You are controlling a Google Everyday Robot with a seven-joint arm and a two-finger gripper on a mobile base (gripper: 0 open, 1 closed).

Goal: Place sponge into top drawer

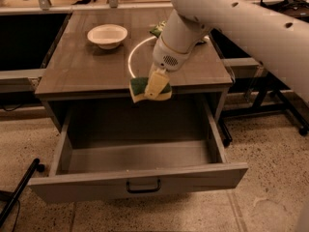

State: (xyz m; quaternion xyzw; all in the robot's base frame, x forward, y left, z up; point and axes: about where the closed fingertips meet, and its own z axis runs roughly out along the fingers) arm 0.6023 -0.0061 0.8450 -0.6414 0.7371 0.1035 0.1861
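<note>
The sponge, held in the air above the drawer's back, is to go straight behind the dark handle. I should set it down with my gripper on the middle of the drawer's bottom point(144, 140).
My gripper point(153, 87) is shut on the sponge point(140, 88), a small block with a dark green top and a pale yellow base. It holds the sponge in the air at the front edge of the cabinet top, above the back of the open top drawer point(145, 180). The drawer is a wide shallow grey box pulled out toward the camera, with a dark handle point(143, 186) at the centre of its front panel. Its inside looks empty.
A white bowl point(107, 35) sits at the back left of the wooden cabinet top point(82, 69). A light green snack bag point(157, 30) lies behind my arm. A white cable loop point(133, 58) lies on the top. A black pole point(18, 190) leans at lower left.
</note>
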